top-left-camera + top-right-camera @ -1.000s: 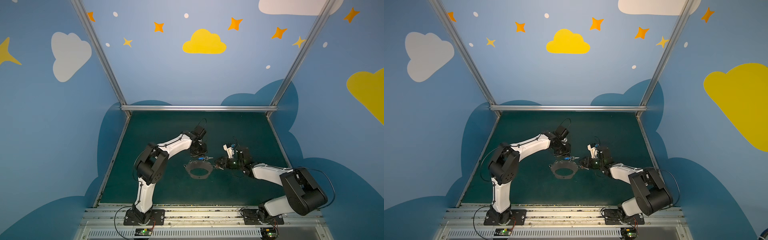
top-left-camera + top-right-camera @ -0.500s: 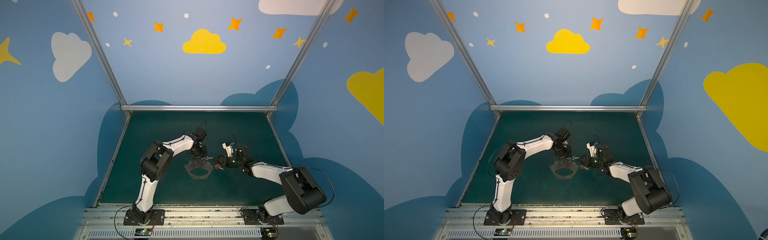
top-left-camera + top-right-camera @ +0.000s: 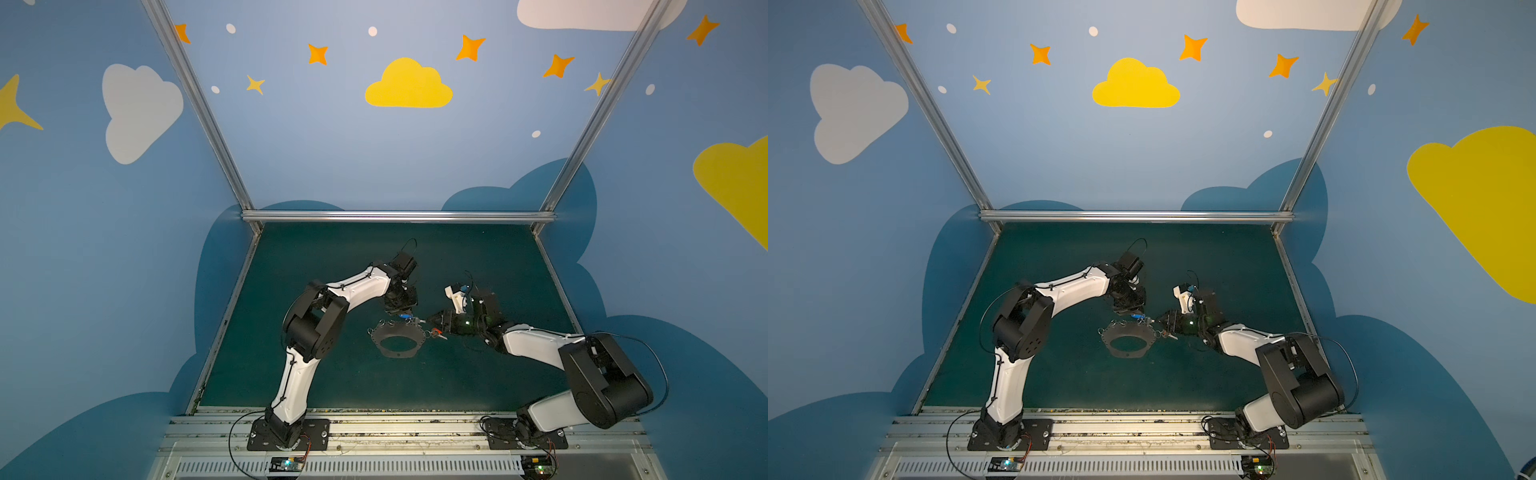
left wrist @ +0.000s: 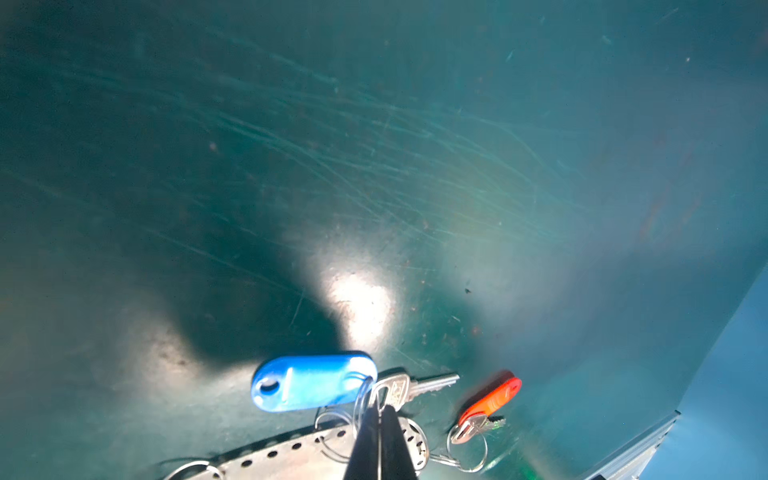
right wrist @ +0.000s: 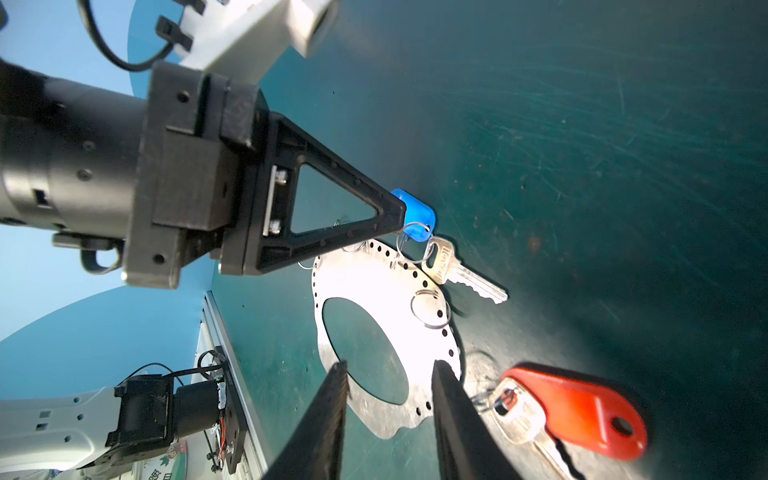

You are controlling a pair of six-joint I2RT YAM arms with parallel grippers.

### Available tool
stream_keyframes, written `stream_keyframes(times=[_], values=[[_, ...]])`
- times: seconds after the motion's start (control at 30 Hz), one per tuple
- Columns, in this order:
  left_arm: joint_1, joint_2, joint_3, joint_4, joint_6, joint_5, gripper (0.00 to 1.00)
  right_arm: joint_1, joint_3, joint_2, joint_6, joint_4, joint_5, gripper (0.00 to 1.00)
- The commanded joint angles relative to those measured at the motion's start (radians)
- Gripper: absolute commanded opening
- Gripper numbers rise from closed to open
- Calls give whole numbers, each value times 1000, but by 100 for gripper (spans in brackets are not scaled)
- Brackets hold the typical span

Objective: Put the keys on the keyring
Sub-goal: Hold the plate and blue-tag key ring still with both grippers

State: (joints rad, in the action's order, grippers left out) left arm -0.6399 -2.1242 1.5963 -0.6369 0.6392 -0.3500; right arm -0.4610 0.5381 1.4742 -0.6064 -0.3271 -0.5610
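Observation:
The blue-tagged key's split ring overlaps a wire ring at the plate's edge; next my left gripper opens, grips close to the blue tag [image 4: 366, 385] and lifts clear.
The keyring [image 3: 392, 330] [image 3: 1125, 330], a flat grey plate with an oval hole, lies on the green mat. The blue-tagged key [image 4: 311, 388] [image 5: 457, 270] rests at the plate's far edge [image 5: 374, 282], its split ring overlapping a wire ring there. My left gripper [image 4: 379, 409] [image 3: 405, 313] is shut, its tips pinched on that split ring. The red-tagged key [image 5: 582, 415] [image 4: 492, 399] lies beside the plate's right edge, its ring touching a wire ring. My right gripper [image 5: 388, 370] [image 3: 432, 326] is open and straddles the plate's rim near the red key, holding nothing.
Aluminium rails [image 3: 395, 216] and blue walls bound the mat. The two arm bases stand on the front rail [image 3: 374, 432]. Several spare wire rings [image 5: 430, 309] hang along the plate's edge.
The left arm's elbow has swung rightward and forward while its tips stayed at the blue key. The right arm has barely moved.

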Motion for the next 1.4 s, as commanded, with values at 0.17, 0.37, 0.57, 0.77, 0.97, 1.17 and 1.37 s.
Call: stream_keyframes(times=[0.17,0.37,0.57,0.77,0.97,1.17,1.37], values=[[-11,-29,36,-83,-25,43,32,-7,-10,-21,8,0,7,37],[-21,-52,51,-87,-24,24,29,-4,-11,-23,9,-1,15,37],[-21,-73,69,-98,-27,33,20,-3,-16,-35,13,4,16,37],[-14,-84,91,-105,-29,43,19,-3,-19,-37,12,1,16,37],[-15,-102,115,-119,-37,41,9,-4,-25,-38,10,-2,18,37],[-14,-90,115,-118,-37,40,4,-7,-29,-34,10,-8,13,37],[-12,-28,90,-101,-20,45,4,-9,-31,-46,12,-3,18,37]])
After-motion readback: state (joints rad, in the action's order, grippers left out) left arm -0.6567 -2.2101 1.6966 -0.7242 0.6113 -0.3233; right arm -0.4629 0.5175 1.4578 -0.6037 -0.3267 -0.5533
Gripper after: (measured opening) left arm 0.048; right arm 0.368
